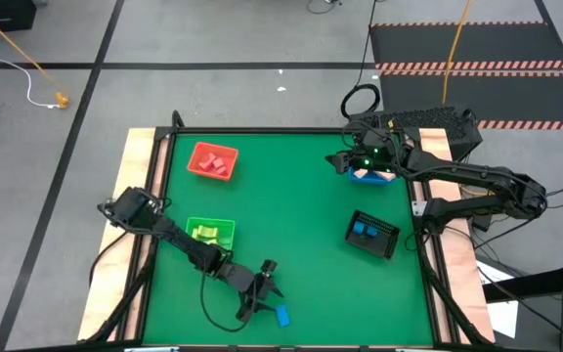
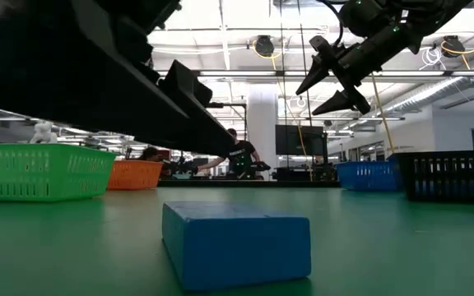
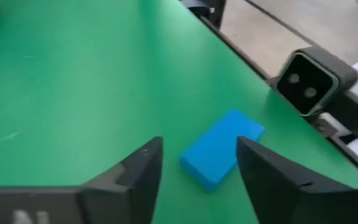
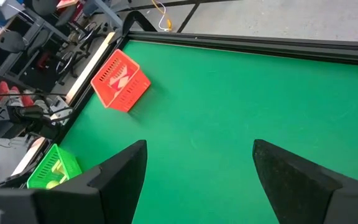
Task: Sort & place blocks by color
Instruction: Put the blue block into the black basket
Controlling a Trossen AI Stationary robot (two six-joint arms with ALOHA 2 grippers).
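Observation:
The blue block slants between my left gripper's fingers; next I align and grip its near end (image 3: 201,168), leaving its far end for my right gripper.
A blue block (image 1: 281,316) (image 3: 219,155) lies flat on the green table near its near edge, also seen up close in the low view (image 2: 237,242). My left gripper (image 1: 270,296) (image 3: 199,142) is open and slants down just short of it, one finger on either side of the block's near end, touching nothing. My right gripper (image 1: 345,161) (image 2: 336,78) (image 4: 197,149) hangs open and empty above the blue tray (image 1: 369,176) at the far right. Red blocks (image 1: 215,162) lie in the red tray, yellow ones (image 1: 206,232) in the green tray.
The red tray (image 4: 120,81) stands at the far left and the green tray (image 4: 55,168) at the left. A black mesh basket (image 1: 372,233) with blue pieces is at the right. A small camera (image 3: 309,81) sits on the table's near edge beside the blue block.

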